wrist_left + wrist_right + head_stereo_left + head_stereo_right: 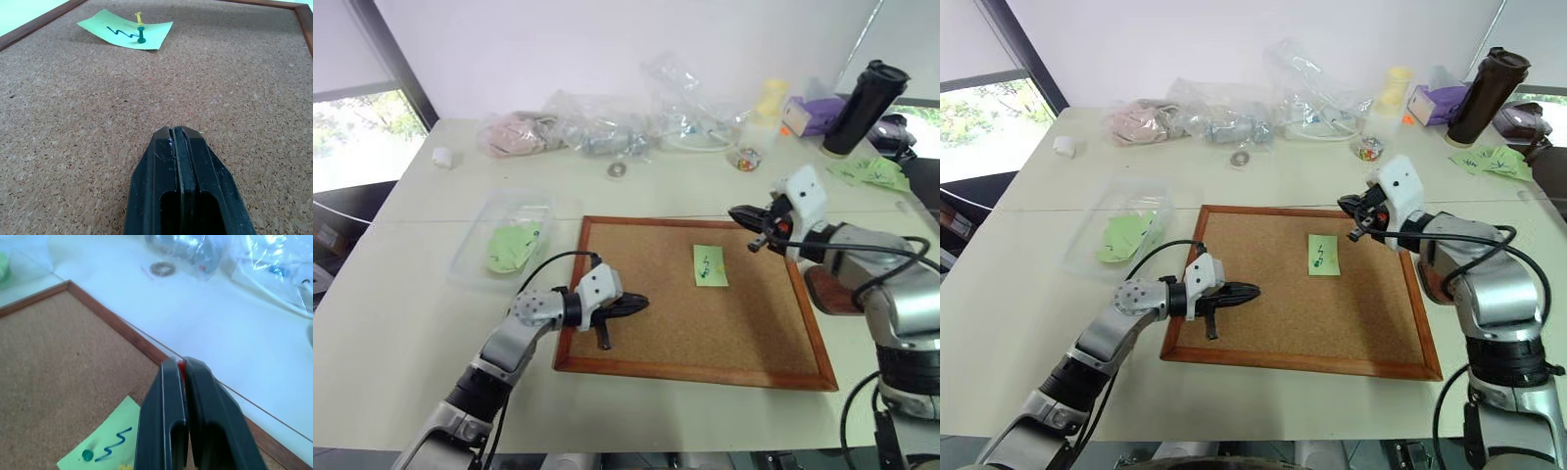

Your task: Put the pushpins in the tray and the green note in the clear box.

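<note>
My right gripper needs to set the red pushpin down in the brown tray [828,284], close to the tray's far corner that is next to the cork board. The pushpin is now raised above the board's far edge.
The green note [710,265] lies on the cork board, held by a green pushpin [141,39] and a yellow pushpin [139,18]. Just beyond the note's far right corner, raised above the board's far edge, my right gripper [736,212] is shut on a red pushpin [180,364] that peeks out between the tips. My left gripper [641,304] hovers low over the board's left part, shut and empty. The brown tray [824,294] sits right of the board, partly hidden behind my right arm. The clear box [524,204] stands left of the board with green paper in it.
The wood-framed cork board [695,370] takes up the table's middle. Along the far edge lie wrinkly clear bags [607,122], a metal ring [617,169], a small jar [745,157], a purple box [813,113] and a black tumbler [864,108]. Loose green slips [871,173] lie far right.
</note>
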Tool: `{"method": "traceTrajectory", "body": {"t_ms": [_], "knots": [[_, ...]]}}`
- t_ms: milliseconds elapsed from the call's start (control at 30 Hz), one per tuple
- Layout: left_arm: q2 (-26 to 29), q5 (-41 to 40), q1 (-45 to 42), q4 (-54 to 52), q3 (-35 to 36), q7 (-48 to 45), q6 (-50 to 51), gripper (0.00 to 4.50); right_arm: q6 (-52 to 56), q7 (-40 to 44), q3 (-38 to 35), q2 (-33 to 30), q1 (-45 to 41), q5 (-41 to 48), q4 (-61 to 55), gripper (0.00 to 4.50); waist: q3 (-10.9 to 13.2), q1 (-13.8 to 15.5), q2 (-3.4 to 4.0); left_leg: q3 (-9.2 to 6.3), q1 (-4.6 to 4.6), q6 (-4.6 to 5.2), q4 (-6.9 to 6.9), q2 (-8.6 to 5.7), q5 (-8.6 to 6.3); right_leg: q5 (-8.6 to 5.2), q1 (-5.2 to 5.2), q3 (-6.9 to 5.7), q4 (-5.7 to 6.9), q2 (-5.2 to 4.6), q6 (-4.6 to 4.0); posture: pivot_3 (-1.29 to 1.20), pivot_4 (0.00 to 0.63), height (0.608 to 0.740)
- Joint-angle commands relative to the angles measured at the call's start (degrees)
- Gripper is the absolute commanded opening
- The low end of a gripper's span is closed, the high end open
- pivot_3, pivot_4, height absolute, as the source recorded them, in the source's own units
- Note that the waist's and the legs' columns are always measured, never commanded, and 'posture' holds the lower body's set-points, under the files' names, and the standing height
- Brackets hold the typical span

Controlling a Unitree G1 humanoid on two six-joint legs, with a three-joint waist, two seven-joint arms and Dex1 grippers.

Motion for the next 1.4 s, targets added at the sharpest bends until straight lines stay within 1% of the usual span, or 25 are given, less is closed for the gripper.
{"method": "traceTrajectory", "body": {"t_ms": [33,100,233,333,500,667,733,833,900,933,1067,1333,1400], "knots": [[0.7,2.9,1.6,3.9,-1.8,0.0,1.8,0.00,1.9,-1.3,-8.7,-2.5,4.6,1.1,-3.1,0.09,0.0,-0.1,0.00,0.00,0.00,0.00,0.00,-0.01,0.00,0.00,0.00,0.00,0.00,-0.01,0.00,0.00,0.150,0.740],[0.7,2.9,1.6,3.9,-1.9,-0.1,1.8,0.00,2.2,-1.5,-11.8,-3.2,7.5,1.2,-3.2,0.09,0.0,0.0,0.01,0.00,0.01,0.00,0.00,-0.01,0.00,0.00,0.01,0.00,0.00,0.00,0.00,0.00,0.150,0.740],[0.5,2.9,1.5,4.3,-2.0,-0.4,1.6,0.00,0.3,-1.6,-20.1,-4.3,16.5,-0.5,0.1,0.09,-0.1,0.0,0.13,0.00,0.04,0.01,-0.04,0.00,-0.01,0.00,0.05,0.02,0.00,0.00,0.00,0.00,0.150,0.740],[0.3,3.0,1.3,4.7,-2.2,-0.6,1.4,0.00,-1.1,-1.8,-22.8,-4.1,20.3,-0.7,2.6,0.09,-0.2,-0.2,0.22,0.04,0.07,0.02,-0.04,0.00,-0.01,0.00,0.07,0.04,0.00,0.01,0.00,0.00,0.150,0.740],[0.0,3.0,1.2,4.8,-2.3,-0.6,1.2,0.00,-3.5,-0.5,-22.6,-3.1,25.6,-0.7,5.8,0.09,-0.3,-0.2,0.48,0.05,0.26,0.04,-0.09,0.00,-0.02,0.00,0.23,0.08,-0.01,0.02,0.00,0.00,0.150,0.740],[-0.4,3.0,1.2,4.8,-2.3,-0.5,1.2,0.00,-5.5,-0.5,-23.0,-1.7,26.2,0.5,8.5,0.09,-0.3,-0.2,0.49,0.06,0.80,0.17,-0.21,0.00,-0.10,-0.01,0.73,0.10,-0.18,0.02,0.01,0.00,0.150,0.740],[-0.6,3.0,1.3,4.9,-2.3,-0.3,1.2,0.00,-6.0,-0.3,-22.8,-1.5,26.2,0.8,9.6,0.09,-0.3,-0.1,0.50,0.06,0.82,0.18,-0.23,0.01,-0.10,-0.02,0.75,0.10,-0.19,0.02,0.01,0.00,0.150,0.740],[-0.8,3.1,1.3,4.9,-2.3,-0.2,1.2,0.00,-6.8,-0.1,-22.2,-1.4,26.4,0.9,10.6,0.94,-0.3,-0.1,0.50,0.06,0.82,0.17,-0.22,0.01,-0.10,-0.02,0.77,0.10,-0.20,0.02,0.01,0.00,0.150,0.740],[-0.8,3.1,1.3,5.0,-2.2,-0.1,1.2,0.00,-7.2,-0.2,-21.6,-1.3,26.3,0.9,11.2,1.94,-0.3,-0.1,0.50,0.06,0.82,0.17,-0.22,0.01,-0.10,-0.02,0.77,0.10,-0.21,0.02,0.01,0.00,0.150,0.740],[-0.8,3.1,1.2,4.9,-2.2,-0.1,1.3,0.00,-7.3,-0.3,-21.4,-1.3,26.2,0.8,11.5,2.37,-0.3,-0.1,0.50,0.06,0.82,0.17,-0.23,0.01,-0.10,-0.02,0.77,0.10,-0.21,0.02,0.01,0.00,0.150,0.740],[-0.7,3.1,1.2,4.7,-2.2,0.0,1.4,0.00,-9.4,0.3,-19.0,-1.4,26.8,-0.2,12.3,4.47,-0.3,-0.1,0.50,0.06,0.82,0.17,-0.23,0.01,-0.10,-0.02,0.78,0.10,-0.21,0.02,0.01,0.00,0.150,0.740],[-0.5,3.2,1.0,5.0,-2.0,-0.1,1.2,0.00,-9.3,0.4,-18.9,-1.8,25.5,1.2,11.6,4.47,-0.3,-0.1,0.50,0.05,0.82,0.17,-0.23,0.01,-0.10,-0.02,0.78,0.10,-0.23,0.02,0.01,0.00,0.150,0.740],[-0.5,3.2,1.0,5.1,-2.0,-0.2,1.2,0.00,-8.9,0.5,-19.3,-1.8,24.7,2.3,9.7,4.47,-0.3,-0.1,0.50,0.05,0.82,0.17,-0.23,0.01,-0.10,-0.02,0.77,0.10,-0.23,0.02,0.01,0.00,0.150,0.740]]}}
